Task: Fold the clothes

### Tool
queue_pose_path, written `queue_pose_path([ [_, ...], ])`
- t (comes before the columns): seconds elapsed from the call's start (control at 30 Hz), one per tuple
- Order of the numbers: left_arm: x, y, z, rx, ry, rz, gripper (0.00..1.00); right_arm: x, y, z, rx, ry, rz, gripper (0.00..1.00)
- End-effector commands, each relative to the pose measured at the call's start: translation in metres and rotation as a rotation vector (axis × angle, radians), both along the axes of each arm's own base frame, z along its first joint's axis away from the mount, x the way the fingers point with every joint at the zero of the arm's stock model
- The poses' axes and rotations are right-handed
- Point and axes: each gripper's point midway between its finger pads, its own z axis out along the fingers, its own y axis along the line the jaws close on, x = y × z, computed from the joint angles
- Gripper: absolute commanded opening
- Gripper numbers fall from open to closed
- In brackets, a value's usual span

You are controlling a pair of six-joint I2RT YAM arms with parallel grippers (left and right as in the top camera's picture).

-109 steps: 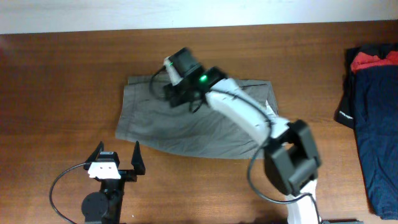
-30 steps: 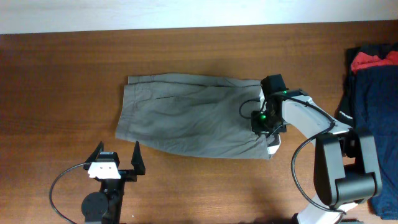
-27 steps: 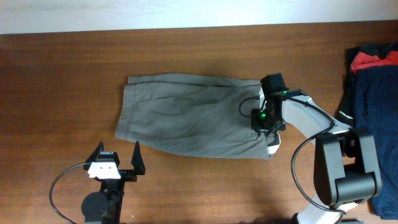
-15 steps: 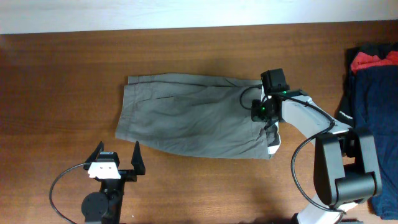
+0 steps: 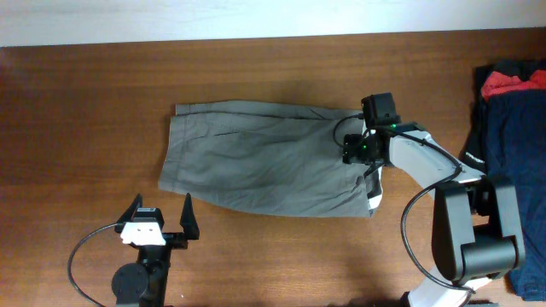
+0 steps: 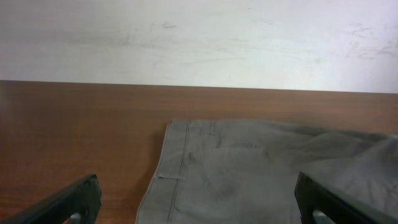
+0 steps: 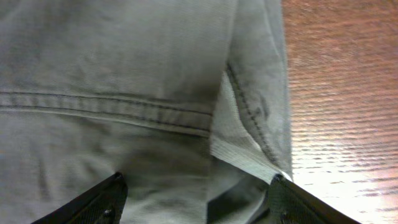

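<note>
The shorts are lying at a slant with their lower waistband corner reaching toward the front, so next I pinch the waistband edge [image 7: 211,146] with my right gripper and pull them straight.
The grey-olive shorts [image 5: 264,166] lie spread flat across the middle of the table, waistband end to the right with pale lining showing at the lower right corner. My right gripper [image 5: 360,149] hovers over that right edge, jaws open, nothing between them. In the right wrist view the shorts [image 7: 124,93] fill the frame, with a stitched seam and a flap of pale lining [image 7: 239,149]; the right gripper's fingertips [image 7: 196,205] are spread apart. My left gripper [image 5: 159,223] rests open near the table's front edge, short of the shorts [image 6: 261,168], its jaws [image 6: 199,205] wide apart.
A dark navy garment [image 5: 512,170] with a red cloth [image 5: 512,81] on top lies at the far right edge of the wooden table [image 5: 85,111]. A pale wall [image 6: 199,37] runs behind the table.
My right arm has swung from the shorts' upper left area back to their right edge, and moved down. The shorts lie flatter on the right. The left arm has not moved.
</note>
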Motion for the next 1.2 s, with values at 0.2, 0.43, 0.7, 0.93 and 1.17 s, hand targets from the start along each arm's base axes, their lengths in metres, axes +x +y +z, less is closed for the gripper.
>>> queue_pose_path([
  [0.2, 0.0, 0.003, -0.001, 0.02, -0.002, 0.011, 0.99, 0.0, -0.019, -0.003, 0.008, 0.017, -0.057, 0.66],
  [0.43, 0.0, 0.003, -0.001, 0.02, -0.002, 0.011, 0.99, 0.0, -0.016, -0.007, 0.023, 0.023, -0.052, 0.53],
  [0.7, 0.0, 0.003, -0.001, 0.02, -0.002, 0.011, 0.99, 0.0, -0.016, -0.037, 0.018, 0.065, -0.052, 0.38],
  [0.93, 0.0, 0.002, -0.001, 0.02, -0.002, 0.011, 0.99, 0.017, -0.015, -0.037, 0.024, 0.001, -0.052, 0.15],
  [1.17, 0.0, 0.002, -0.001, 0.02, -0.002, 0.011, 0.99, 0.038, -0.016, -0.029, 0.022, -0.092, -0.055, 0.06],
])
